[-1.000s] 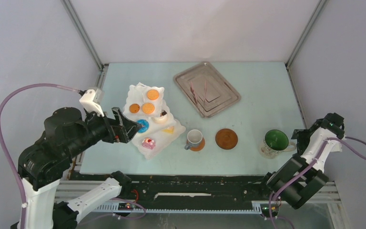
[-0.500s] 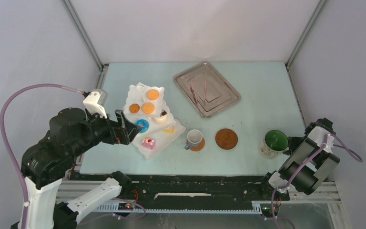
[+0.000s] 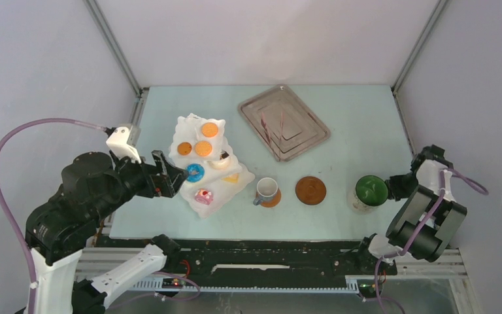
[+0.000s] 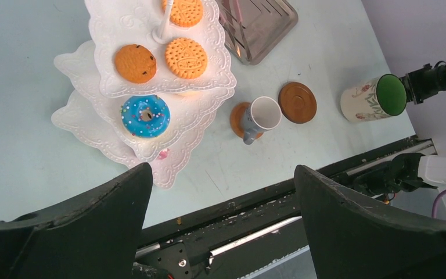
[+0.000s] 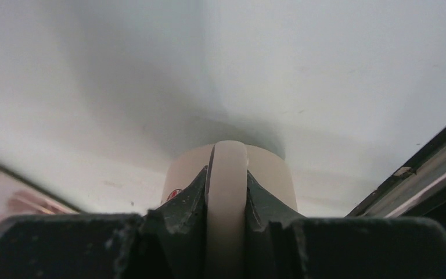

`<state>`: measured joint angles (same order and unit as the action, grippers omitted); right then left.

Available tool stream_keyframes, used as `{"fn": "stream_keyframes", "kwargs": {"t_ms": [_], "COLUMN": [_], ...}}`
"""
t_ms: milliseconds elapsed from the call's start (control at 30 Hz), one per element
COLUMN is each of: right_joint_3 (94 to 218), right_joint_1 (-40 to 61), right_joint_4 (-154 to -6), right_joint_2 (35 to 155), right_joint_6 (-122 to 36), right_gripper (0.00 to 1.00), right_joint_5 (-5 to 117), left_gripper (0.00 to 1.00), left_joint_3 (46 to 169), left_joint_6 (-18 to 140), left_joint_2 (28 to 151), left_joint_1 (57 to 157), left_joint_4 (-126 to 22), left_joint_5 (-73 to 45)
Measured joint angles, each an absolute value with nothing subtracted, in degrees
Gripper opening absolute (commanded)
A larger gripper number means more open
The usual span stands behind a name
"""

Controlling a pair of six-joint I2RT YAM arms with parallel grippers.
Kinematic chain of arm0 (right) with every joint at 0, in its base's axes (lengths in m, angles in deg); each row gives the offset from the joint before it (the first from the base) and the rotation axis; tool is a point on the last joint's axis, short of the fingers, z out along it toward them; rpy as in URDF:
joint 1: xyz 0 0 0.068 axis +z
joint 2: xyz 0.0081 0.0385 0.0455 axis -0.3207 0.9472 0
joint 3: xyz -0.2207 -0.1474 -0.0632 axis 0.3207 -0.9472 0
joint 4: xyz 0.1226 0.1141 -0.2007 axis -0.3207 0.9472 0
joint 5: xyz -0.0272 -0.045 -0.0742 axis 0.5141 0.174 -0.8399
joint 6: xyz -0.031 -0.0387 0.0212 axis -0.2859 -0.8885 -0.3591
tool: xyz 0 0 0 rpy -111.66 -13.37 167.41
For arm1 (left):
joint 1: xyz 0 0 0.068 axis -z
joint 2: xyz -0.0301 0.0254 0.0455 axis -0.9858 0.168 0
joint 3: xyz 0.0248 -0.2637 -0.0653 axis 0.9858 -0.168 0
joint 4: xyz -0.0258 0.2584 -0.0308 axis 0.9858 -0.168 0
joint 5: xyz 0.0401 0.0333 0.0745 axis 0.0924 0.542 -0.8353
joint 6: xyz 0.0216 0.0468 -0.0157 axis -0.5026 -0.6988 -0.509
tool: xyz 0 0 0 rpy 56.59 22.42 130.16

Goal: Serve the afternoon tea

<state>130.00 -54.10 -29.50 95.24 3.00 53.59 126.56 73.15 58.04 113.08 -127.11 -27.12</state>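
I will release the green-lined mug with my right gripper on the bare brown coaster [image 3: 310,191] near the small blue-grey cup.
The green-lined mug [image 3: 370,191] stands tilted at the table's right, and my right gripper [image 3: 395,186] is shut on its handle [image 5: 226,186]. The mug's pale body [image 5: 267,168] shows just beyond the fingers. My left gripper [image 3: 173,176] is open and empty beside the white three-tier stand [image 3: 199,204], close to the blue doughnut [image 3: 195,173]. Orange biscuits [image 4: 186,58] lie on the stand's top tier [image 4: 116,35]. The small blue-grey cup [image 3: 267,191] sits on one brown coaster. A second brown coaster [image 3: 310,190] lies bare between cup and mug.
A rectangular silver tray [image 3: 301,140] with pink tongs [image 3: 276,127] in it lies at the back centre. The table's black front rail [image 4: 250,209] runs below the left gripper. Grey walls close in both sides.
My right gripper has closed on the mug's handle, and the mug has shifted left and tipped. The left arm has drawn back slightly from the stand.
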Motion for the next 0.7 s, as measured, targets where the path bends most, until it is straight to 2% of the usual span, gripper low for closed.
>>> {"fn": "stream_keyframes", "kwargs": {"t_ms": [333,700], "right_joint_3": [145.89,146.85], "right_joint_1": [-37.01,-19.74], "right_joint_4": [-23.69,-24.06], "right_joint_2": [100.16,107.02], "right_joint_6": [0.88,10.08], "right_gripper": [0.0,0.0], "right_joint_5": [56.61,60.83], "left_gripper": [1.0,1.0], "left_joint_3": [124.2,126.35], "left_joint_6": [73.67,73.83], "left_joint_2": [58.15,60.84], "left_joint_1": [113.08,113.08], "left_joint_4": [-125.96,-125.34], "left_joint_5": [-27.58,-27.62]}}
